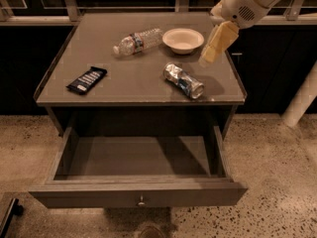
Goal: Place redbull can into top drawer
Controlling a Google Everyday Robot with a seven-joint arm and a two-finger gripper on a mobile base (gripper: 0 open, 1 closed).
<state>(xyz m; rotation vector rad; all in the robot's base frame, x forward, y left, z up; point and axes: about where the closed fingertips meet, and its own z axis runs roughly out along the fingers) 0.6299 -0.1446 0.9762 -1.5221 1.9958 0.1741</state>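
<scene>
Next, I move my gripper to the redbull can's front end [192,85], the one nearest the open top drawer, and close it there.
The redbull can [184,80] lies on its side on the cabinet top [114,86], toward the front right. It is silver with blue patches and looks dented. The top drawer [138,194] is pulled open below, its inside bare, with a small round knob [141,200] on the front panel. My gripper [212,52] hangs from the white arm at the upper right, above the cabinet top, just right of and above the can, apart from it.
A clear water bottle [137,41] lies on its side at the back of the top. A white bowl [183,39] stands beside it. A dark snack bar [86,80] lies at the left. A white post [302,100] stands at the right.
</scene>
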